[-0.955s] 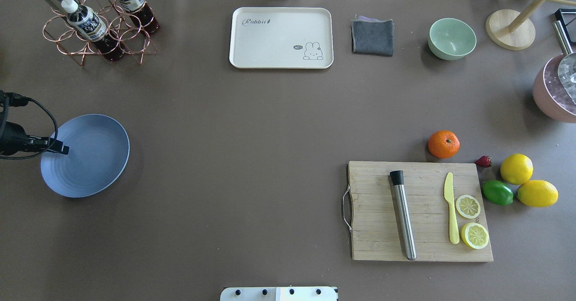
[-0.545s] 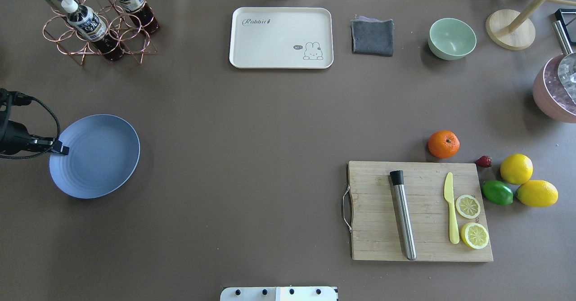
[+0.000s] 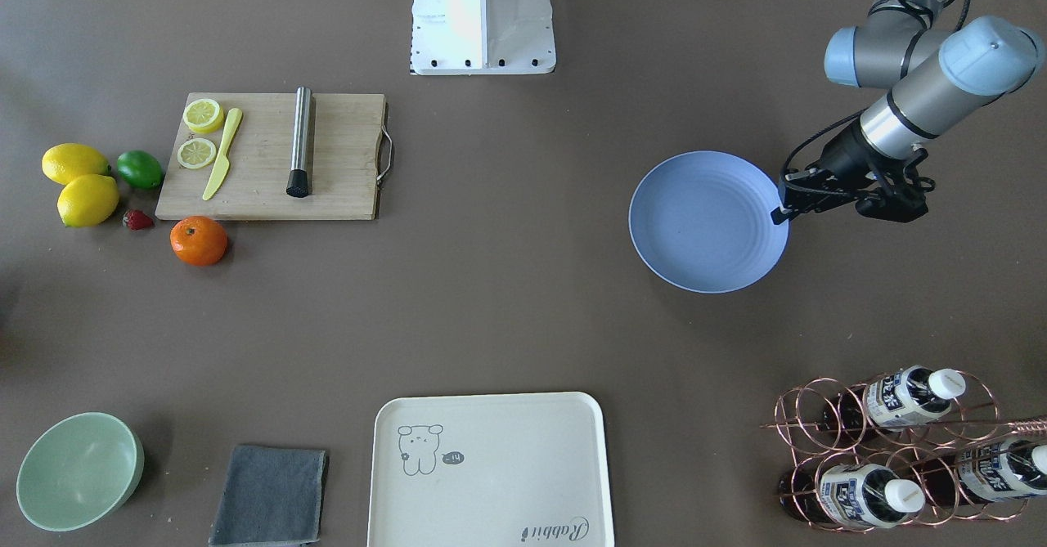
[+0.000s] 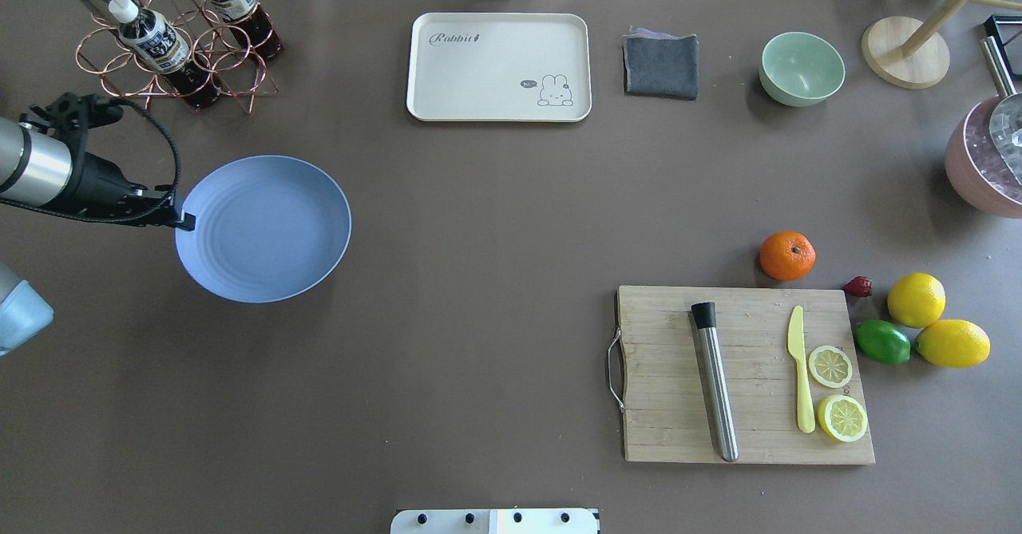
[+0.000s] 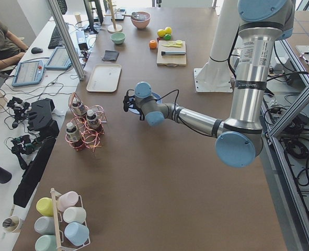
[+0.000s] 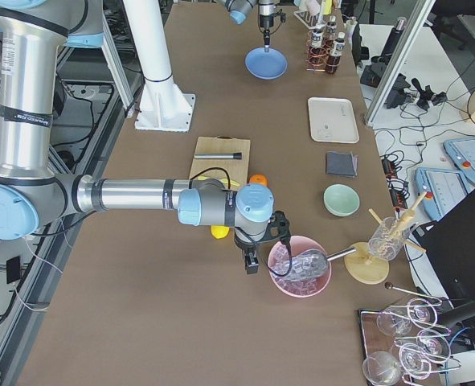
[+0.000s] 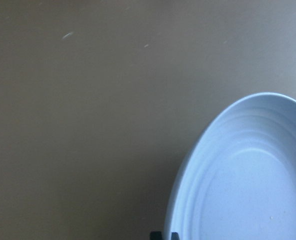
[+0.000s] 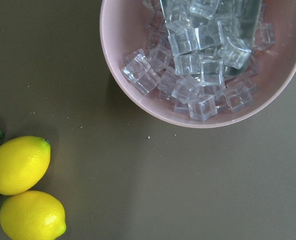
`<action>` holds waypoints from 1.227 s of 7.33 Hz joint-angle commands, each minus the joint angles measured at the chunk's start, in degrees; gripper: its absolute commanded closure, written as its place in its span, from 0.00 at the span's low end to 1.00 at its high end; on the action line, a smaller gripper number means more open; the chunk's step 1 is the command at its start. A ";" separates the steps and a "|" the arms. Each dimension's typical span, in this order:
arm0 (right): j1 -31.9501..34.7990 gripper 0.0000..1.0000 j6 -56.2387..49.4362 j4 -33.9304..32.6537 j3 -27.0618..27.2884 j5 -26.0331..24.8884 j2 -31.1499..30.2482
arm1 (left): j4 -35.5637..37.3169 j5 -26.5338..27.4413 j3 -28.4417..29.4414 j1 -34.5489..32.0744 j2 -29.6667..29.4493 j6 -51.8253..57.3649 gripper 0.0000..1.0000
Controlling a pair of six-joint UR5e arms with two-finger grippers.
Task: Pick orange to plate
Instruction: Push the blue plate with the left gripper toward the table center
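Note:
The robot's left gripper needs to release the light blue plate on the table (image 3: pixel 473 190) next to the metal handle of the wooden cutting board.
The orange (image 4: pixel 787 255) sits on the table just beyond the far right corner of the wooden cutting board (image 4: pixel 671 406); it also shows in the front view as the orange (image 3: pixel 199 240). The light blue plate (image 4: pixel 263 229) is on the left side, and my left gripper (image 4: pixel 185 221) is shut on its left rim. In the left wrist view the plate (image 7: pixel 248 185) fills the lower right. My right gripper (image 6: pixel 251 264) hangs between the pink ice bowl (image 6: pixel 300 269) and the lemons, far from the orange; I cannot tell whether it is open or shut.
Two lemons (image 4: pixel 917 299), a lime (image 4: pixel 883 342) and a strawberry (image 4: pixel 858 286) lie right of the board, which carries a knife, a steel muddler and lemon slices. Cream tray (image 4: pixel 431 103), grey cloth, green bowl (image 4: pixel 802 69) and bottle rack (image 4: pixel 172 47) line the far edge.
The left gripper has carried the plate to the right and farther from the robot, toward the table's middle. The orange and the other fruit have not moved.

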 commanded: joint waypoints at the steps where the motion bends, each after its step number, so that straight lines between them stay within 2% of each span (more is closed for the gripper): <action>1: -5.07 0.00 8.95 0.09 0.83 1.29 4.50 | 2.70 10.71 -1.18 12.24 -8.72 -13.60 1.00; 3: -8.33 0.00 16.42 0.09 0.83 1.37 8.29 | 10.31 19.86 -1.35 21.56 -17.50 -20.74 1.00; 5: -13.24 0.00 24.93 0.09 0.92 1.20 12.59 | 11.58 26.56 -0.13 28.18 -20.35 -21.29 1.00; 9: -19.76 0.00 30.69 0.09 0.83 -0.64 17.00 | 11.50 26.67 1.11 27.41 -19.83 -20.41 1.00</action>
